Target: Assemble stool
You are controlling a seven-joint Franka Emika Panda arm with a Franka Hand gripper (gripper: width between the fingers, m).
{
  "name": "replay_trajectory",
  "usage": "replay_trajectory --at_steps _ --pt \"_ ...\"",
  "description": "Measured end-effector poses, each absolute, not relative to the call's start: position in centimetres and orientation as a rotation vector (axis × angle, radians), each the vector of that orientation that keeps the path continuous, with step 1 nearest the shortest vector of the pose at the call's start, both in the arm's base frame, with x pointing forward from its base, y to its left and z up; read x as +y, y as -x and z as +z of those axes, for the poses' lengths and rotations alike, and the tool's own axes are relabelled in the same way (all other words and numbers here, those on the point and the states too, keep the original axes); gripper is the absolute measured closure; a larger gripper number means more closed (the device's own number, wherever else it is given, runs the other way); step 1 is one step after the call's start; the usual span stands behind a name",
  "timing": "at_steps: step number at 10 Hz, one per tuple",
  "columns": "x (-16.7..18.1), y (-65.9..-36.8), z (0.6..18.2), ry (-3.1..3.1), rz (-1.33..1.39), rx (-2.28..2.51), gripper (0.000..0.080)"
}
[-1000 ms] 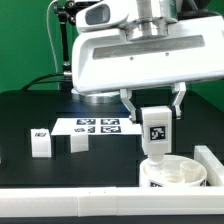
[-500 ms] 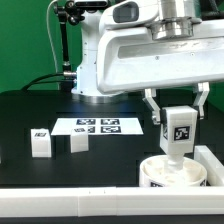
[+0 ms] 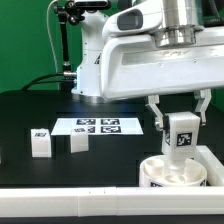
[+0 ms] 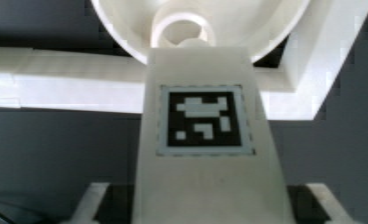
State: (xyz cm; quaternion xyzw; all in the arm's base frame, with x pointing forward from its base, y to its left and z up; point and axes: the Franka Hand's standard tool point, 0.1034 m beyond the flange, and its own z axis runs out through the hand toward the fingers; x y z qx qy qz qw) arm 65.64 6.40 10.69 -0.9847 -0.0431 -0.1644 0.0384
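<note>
My gripper will release the white stool leg, now hanging just above the seat, once the leg stands upright in the socket inside the round seat (image 3: 173, 177) (image 4: 183, 32).
My gripper (image 3: 180, 121) is shut on a white blocky stool leg (image 3: 181, 138) with a black-and-white tag on its face. The leg hangs upright just above the round ring-shaped seat (image 3: 172, 174) at the exterior view's lower right. Whether its lower end touches the seat I cannot tell. In the wrist view the leg (image 4: 202, 120) fills the middle between the two fingers (image 4: 92, 200) of my gripper (image 4: 202, 205), and its far end points into the seat's bowl (image 4: 270, 25). Two more legs (image 3: 40, 141) (image 3: 78, 142) stand on the black table at the left.
The marker board (image 3: 95, 126) lies flat behind the two loose legs. A long white L-shaped bar (image 3: 70, 205) runs along the table's front edge and turns up the right side beside the seat; the same bar (image 4: 56, 85) also shows in the wrist view. The arm's base stands at the back.
The gripper has carried the leg toward the exterior view's right and a little lower, over the seat. The two loose legs have stayed put.
</note>
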Motion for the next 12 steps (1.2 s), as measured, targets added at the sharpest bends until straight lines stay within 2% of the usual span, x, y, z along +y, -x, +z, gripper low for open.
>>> replay_trajectory --at_steps 12 --pt "6.2 -64.7 7.9 3.031 -0.456 -0.142 0.0459"
